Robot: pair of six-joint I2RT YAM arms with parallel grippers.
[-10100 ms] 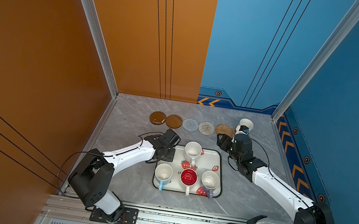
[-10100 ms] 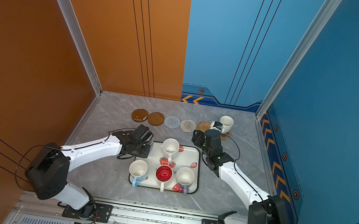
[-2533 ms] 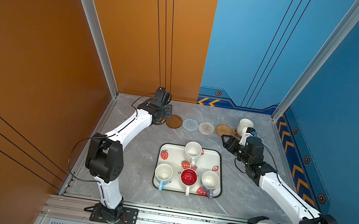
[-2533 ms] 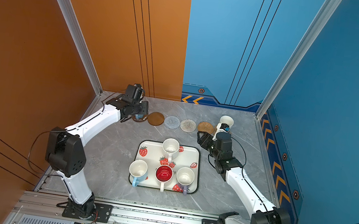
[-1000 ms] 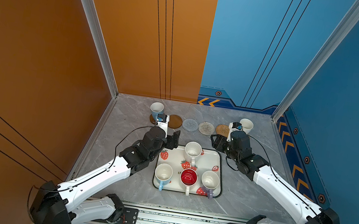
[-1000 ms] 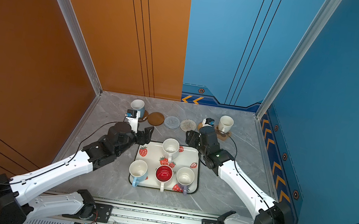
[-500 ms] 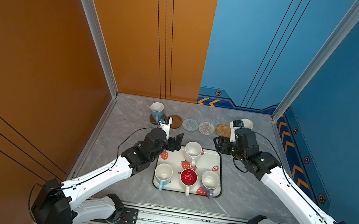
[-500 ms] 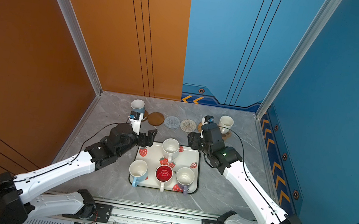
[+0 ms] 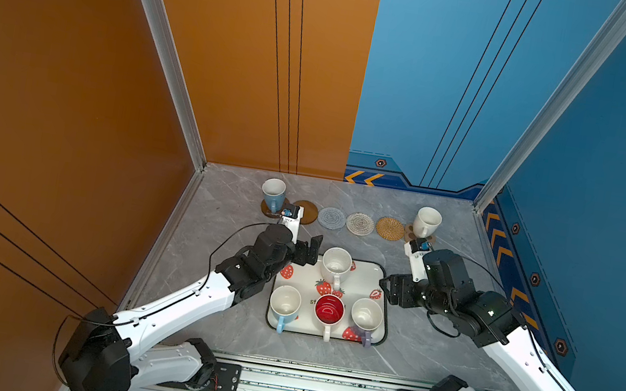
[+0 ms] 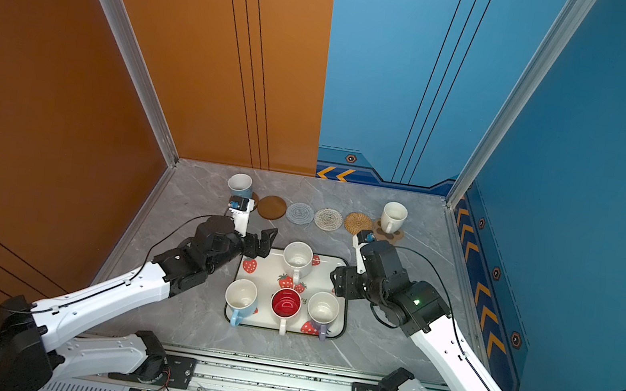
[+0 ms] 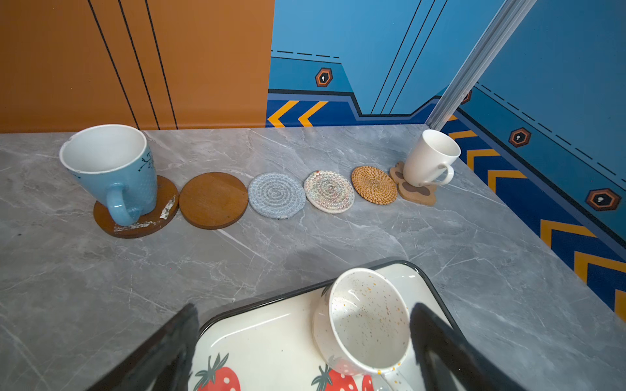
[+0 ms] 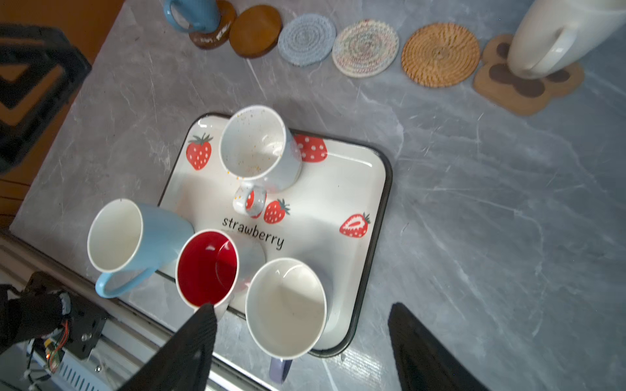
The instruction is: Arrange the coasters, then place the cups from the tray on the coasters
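The lavender cup is beside the red-inside cup. My right gripper will go to it next and close on the lavender cup's handle (image 9: 366, 338) (image 12: 280, 369).
Six coasters line the back: a brown disc (image 9: 266, 210) under a light blue cup (image 9: 272, 194), a bare brown disc (image 9: 306, 212), grey (image 9: 332, 218), cream (image 9: 360, 224) and tan (image 9: 390, 228) woven rounds, and a paw-print coaster (image 11: 416, 194) under a white cup (image 9: 427, 222). The tray (image 9: 375, 271) holds a speckled white cup (image 9: 335, 265), a light blue cup (image 9: 284, 303), a red-inside cup (image 9: 329, 310) and a lavender cup (image 9: 366, 314). My left gripper (image 9: 309, 250) stands open at the tray's back left corner, beside the speckled cup (image 11: 366, 325). My right gripper (image 9: 393, 292) hangs open at the tray's right edge, above the lavender cup (image 12: 286, 304).
Orange wall (image 9: 67, 84) bounds the grey marble table (image 9: 201, 314) on the left, blue wall (image 9: 616, 208) on the right. A metal rail (image 9: 316, 386) with both arm bases runs along the front edge.
The right arm drew back from the white cup on the paw-print coaster to the tray's right edge, jaws widening. The left gripper edged toward the speckled cup and opened wider.
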